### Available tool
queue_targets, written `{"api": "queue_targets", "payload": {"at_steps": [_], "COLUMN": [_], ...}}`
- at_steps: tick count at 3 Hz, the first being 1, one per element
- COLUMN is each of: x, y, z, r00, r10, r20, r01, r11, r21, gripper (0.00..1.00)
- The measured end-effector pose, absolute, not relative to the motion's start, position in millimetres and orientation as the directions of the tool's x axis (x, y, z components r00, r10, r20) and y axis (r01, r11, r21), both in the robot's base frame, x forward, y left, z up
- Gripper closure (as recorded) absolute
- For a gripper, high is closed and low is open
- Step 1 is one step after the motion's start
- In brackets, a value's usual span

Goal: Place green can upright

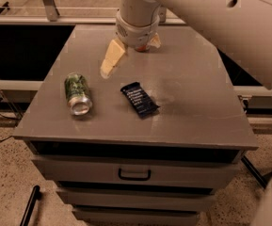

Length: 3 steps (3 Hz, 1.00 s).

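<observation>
Next, my gripper should go to the green can's back end (pixel 74 81), opposite the silver end facing the front edge, and close there.
The green can (pixel 77 91) lies on its side on the left part of the grey cabinet top (pixel 192 79), its silver end facing the front edge. My gripper (pixel 130 59) hangs over the back middle of the top, to the right of and behind the can and apart from it. Its pale fingers (pixel 111 59) are spread and hold nothing. The big white arm (pixel 206 18) comes in from the upper right.
A dark blue snack bar (pixel 139 99) lies at the middle of the top, right of the can. The cabinet has drawers with a handle (pixel 134 174) below. A rail and dark gaps run behind and beside the cabinet.
</observation>
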State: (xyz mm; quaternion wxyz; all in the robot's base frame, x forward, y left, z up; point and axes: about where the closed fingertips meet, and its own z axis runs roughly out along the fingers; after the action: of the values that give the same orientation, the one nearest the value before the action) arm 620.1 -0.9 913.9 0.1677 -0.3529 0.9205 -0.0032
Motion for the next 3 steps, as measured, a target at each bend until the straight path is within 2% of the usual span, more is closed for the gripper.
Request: {"api": "queue_targets", "payload": {"at_steps": [2,3], "x": [645.8,645.1], "y": [50.4,72.1], "z": [908.4,901.7], "r00": [-0.887,-0.919], "r10": [-0.393,-0.339], "r20": [-0.242,-0.201], "r01": [-0.4,-0.351], "r11": [0.916,0.936], "r21": [-0.021,0.026], "gripper": [0.0,0.0]}}
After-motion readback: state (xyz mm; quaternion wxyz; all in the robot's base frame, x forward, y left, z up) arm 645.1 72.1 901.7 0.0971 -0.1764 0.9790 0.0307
